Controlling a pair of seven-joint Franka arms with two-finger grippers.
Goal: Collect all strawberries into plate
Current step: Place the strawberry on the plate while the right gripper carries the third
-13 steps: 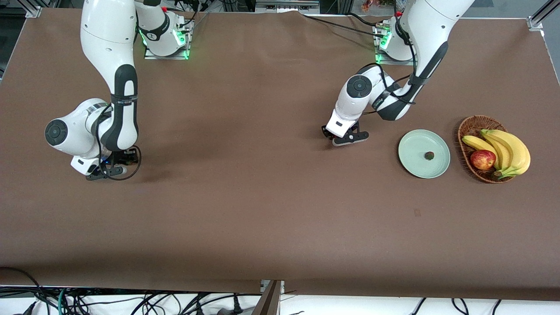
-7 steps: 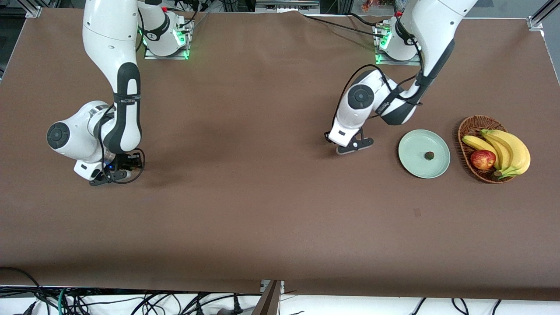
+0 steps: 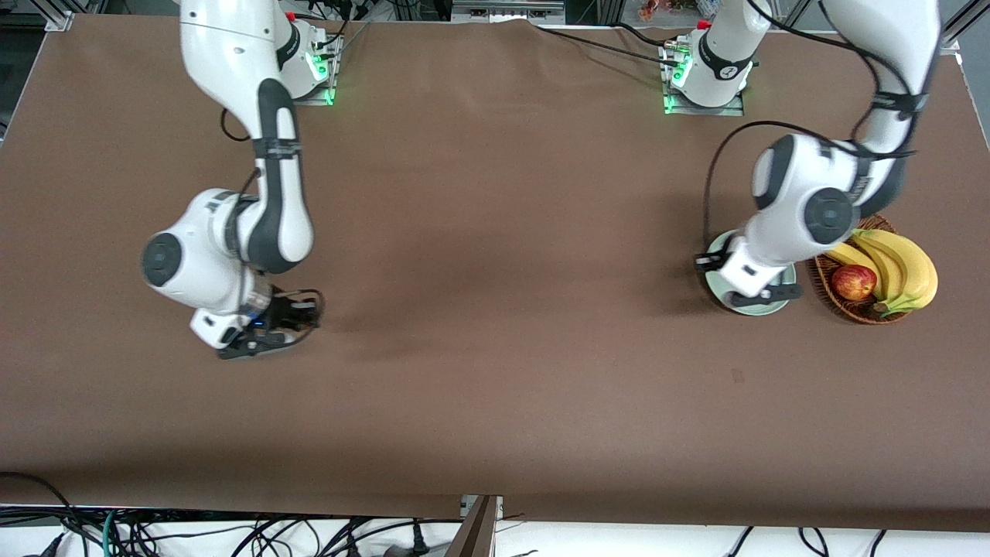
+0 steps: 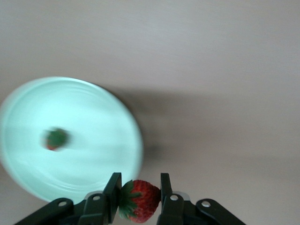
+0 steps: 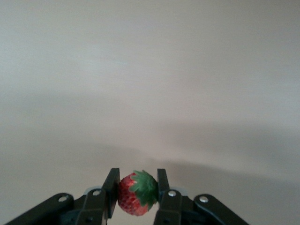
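Next, my right gripper sets its strawberry, now held over bare brown table, free on the bare brown table (image 3: 578, 249), just a short way away from the mint-green plate.
My left gripper (image 4: 138, 197) is shut on a red strawberry (image 4: 139, 200) and holds it above the rim of the pale mint-green plate (image 4: 93, 117). In the front view the left hand (image 3: 749, 282) covers most of the plate (image 3: 754, 308). One strawberry (image 4: 56, 138) lies in the plate, seen only in the left wrist view. My right gripper (image 5: 136, 190) is shut on another strawberry (image 5: 137, 192) over bare brown table toward the right arm's end; in the front view it is at the hand's tip (image 3: 259, 340), berry hidden.
A brown wicker basket (image 3: 826, 267) with bananas (image 3: 897, 267) and a red apple (image 3: 853, 281) stands right beside the plate, toward the left arm's end of the table. Cables hang along the table's near edge.
My left arm has swung from mid-table to over the plate with its strawberry. My right arm has moved toward the table's middle and a little nearer the front camera, holding its strawberry.
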